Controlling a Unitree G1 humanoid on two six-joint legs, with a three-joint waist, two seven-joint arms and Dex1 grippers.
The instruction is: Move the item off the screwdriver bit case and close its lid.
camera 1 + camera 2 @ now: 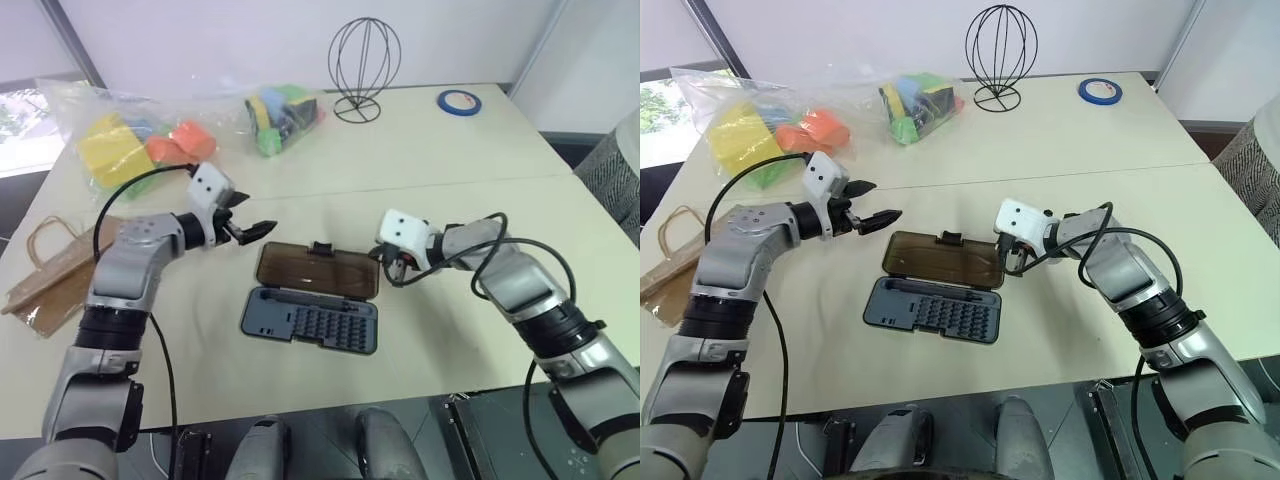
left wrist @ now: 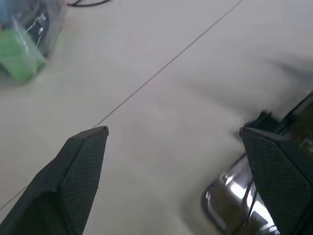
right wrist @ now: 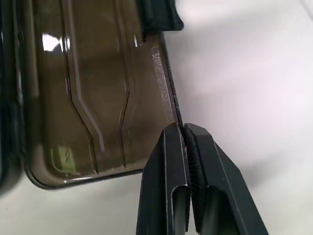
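Note:
The fingers of my right gripper are closed at the lid's corner and the case lies askew, so I should keep them there and turn the case straight next.
The screwdriver bit case lies open mid-table, its dark grey-blue tray (image 1: 310, 320) of bits nearest me. The smoky brown lid (image 1: 318, 268) lies flat behind it, black latch tab (image 1: 321, 248) at its far edge. The item, a brown paper bag (image 1: 50, 280), rests flat at the table's left edge, apart from the case. My left gripper (image 1: 250, 218) hovers open just left of the lid, nothing between its fingers (image 2: 88, 152). My right gripper (image 1: 389, 262) is shut and empty, its fingertips (image 3: 182, 132) at the lid's (image 3: 98, 98) right edge.
Two clear bags of coloured foam blocks (image 1: 140, 145) (image 1: 283, 115) sit at the back left. A black wire stand (image 1: 363, 65) and a blue tape roll (image 1: 458, 100) stand at the back. A seam crosses the table behind the case.

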